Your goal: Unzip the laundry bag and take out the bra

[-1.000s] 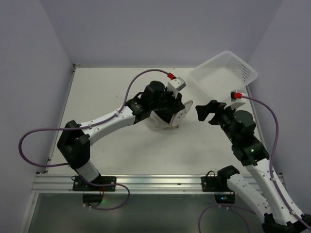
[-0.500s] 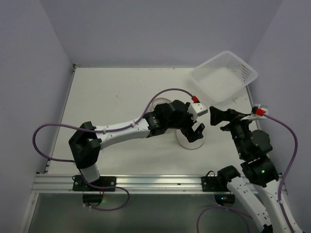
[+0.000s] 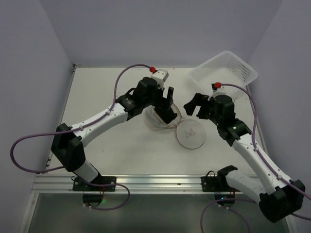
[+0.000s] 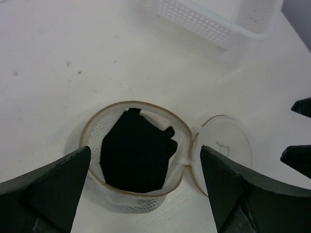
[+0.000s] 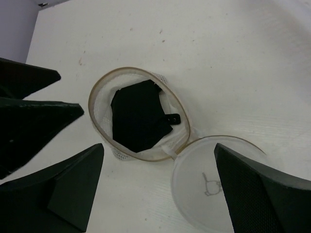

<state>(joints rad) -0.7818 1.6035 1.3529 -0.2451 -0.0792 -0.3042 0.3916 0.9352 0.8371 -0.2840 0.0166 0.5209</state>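
Note:
I need to close my right gripper on the black bra's side (image 3: 170, 114) (image 5: 154, 118) beside its small tab, inside the open laundry bag.
The laundry bag (image 3: 154, 121) stands unzipped on the table, a round white mesh tub with a tan rim (image 4: 121, 200). Its flat lid (image 3: 191, 134), bearing the small drawing, lies flipped open to the right, joined by a narrow hinge. The black bra (image 4: 136, 153) sits folded inside the tub (image 5: 103, 110), filling most of it (image 5: 140, 114). My left gripper (image 3: 166, 104) hovers open directly above the tub, touching nothing. My right gripper (image 3: 193, 106) hangs open above the tub's right side and the lid (image 5: 214, 187), also empty.
A white perforated plastic basket (image 3: 224, 74) rests tilted at the back right corner, seen also at the top of the left wrist view as the basket (image 4: 218, 19). Purple walls close the table on three sides. The two grippers stand close together over the bag.
My left gripper has opened and let go of the bag, then swung back over the tub. The lid now lies flat on the table. My right arm has reached in leftward.

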